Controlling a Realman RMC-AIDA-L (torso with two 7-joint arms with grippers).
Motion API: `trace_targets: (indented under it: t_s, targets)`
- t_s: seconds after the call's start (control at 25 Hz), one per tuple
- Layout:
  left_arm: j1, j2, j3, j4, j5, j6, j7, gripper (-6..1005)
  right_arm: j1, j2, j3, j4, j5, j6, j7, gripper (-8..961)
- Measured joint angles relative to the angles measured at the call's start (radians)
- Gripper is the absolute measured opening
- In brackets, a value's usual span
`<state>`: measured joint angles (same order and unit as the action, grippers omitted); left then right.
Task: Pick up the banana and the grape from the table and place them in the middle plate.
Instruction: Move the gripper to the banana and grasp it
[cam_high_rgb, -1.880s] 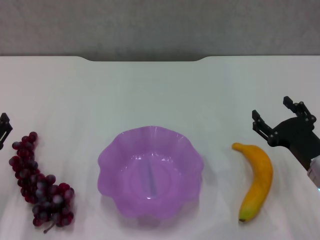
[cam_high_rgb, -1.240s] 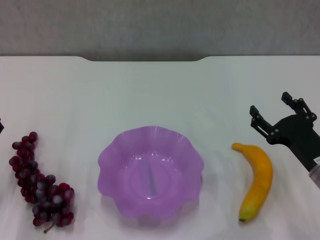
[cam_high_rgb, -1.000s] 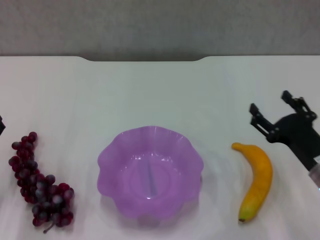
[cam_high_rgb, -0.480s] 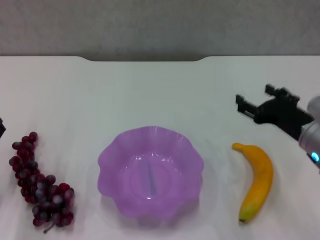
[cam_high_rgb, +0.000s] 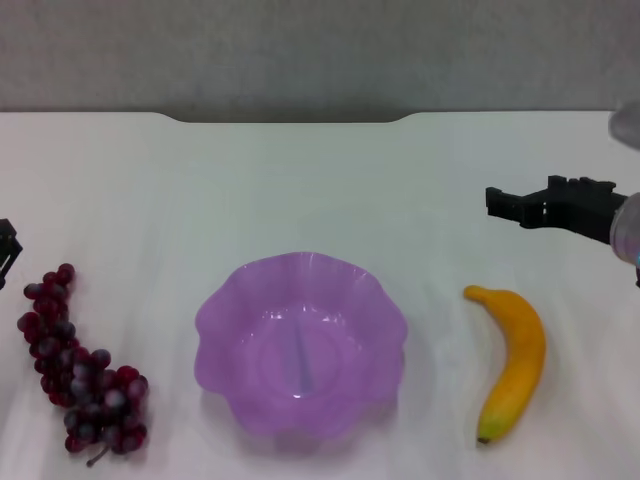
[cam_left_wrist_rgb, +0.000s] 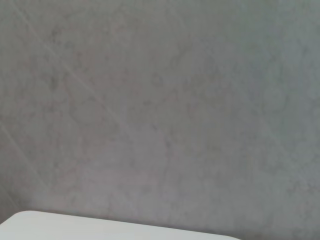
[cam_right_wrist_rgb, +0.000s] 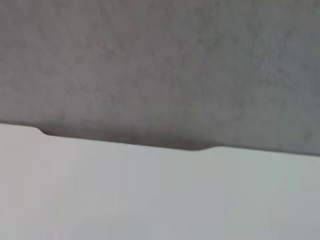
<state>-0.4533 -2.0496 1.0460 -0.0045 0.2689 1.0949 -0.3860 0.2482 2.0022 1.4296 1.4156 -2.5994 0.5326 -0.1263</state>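
Observation:
The banana's curved middle (cam_high_rgb: 527, 336) is the next place for my right gripper to go and close, a bit nearer the banana's narrow stem than its dark tip.
The banana (cam_high_rgb: 516, 362) lies on the white table (cam_high_rgb: 300, 185) at the right, its dark tip toward the near edge. The grape bunch (cam_high_rgb: 80, 370) lies at the left. The purple scalloped bowl (cam_high_rgb: 300, 264) sits between them and is empty. My right gripper (cam_high_rgb: 522, 200) hovers above the table beyond the banana, fingers pointing left and open, holding nothing. Only a dark sliver of my left gripper (cam_high_rgb: 6, 250) shows at the left edge, just beyond the grapes.
The table's far edge has a rounded notch (cam_high_rgb: 290, 118), which also shows in the right wrist view (cam_right_wrist_rgb: 125, 142). A grey wall (cam_left_wrist_rgb: 160, 100) stands behind the table. The left wrist view shows only that wall and a table corner (cam_left_wrist_rgb: 75, 227).
My right gripper has risen and swung up and away from the banana, turning its fingers to point left. The left gripper barely shifted. Banana, grapes and bowl have not moved.

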Motion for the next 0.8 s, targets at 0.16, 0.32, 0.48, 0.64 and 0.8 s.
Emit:
trace_targets:
  t_s: [0.16,0.32,0.48,0.64,0.8]
  targets:
    - [-0.003,0.000,0.001,0.000,0.002,0.000,-0.001,877,0.075,0.001,0.073,-0.022,0.003,0.141,0.022,882]
    - [-0.004,0.001,0.002,0.000,0.003,0.000,-0.001,877,0.150,0.000,0.175,-0.078,0.001,0.298,0.039,880]
    - [-0.008,0.001,0.002,0.000,0.004,0.000,-0.002,876,0.186,0.000,0.242,-0.101,0.002,0.408,0.041,879]
    - [-0.008,0.001,0.002,0.000,0.004,0.000,-0.002,876,0.225,-0.001,0.275,-0.145,-0.004,0.484,0.042,880]
    - [-0.008,0.002,0.003,0.000,0.004,0.000,-0.002,876,0.236,-0.002,0.289,-0.169,-0.005,0.512,0.042,880]
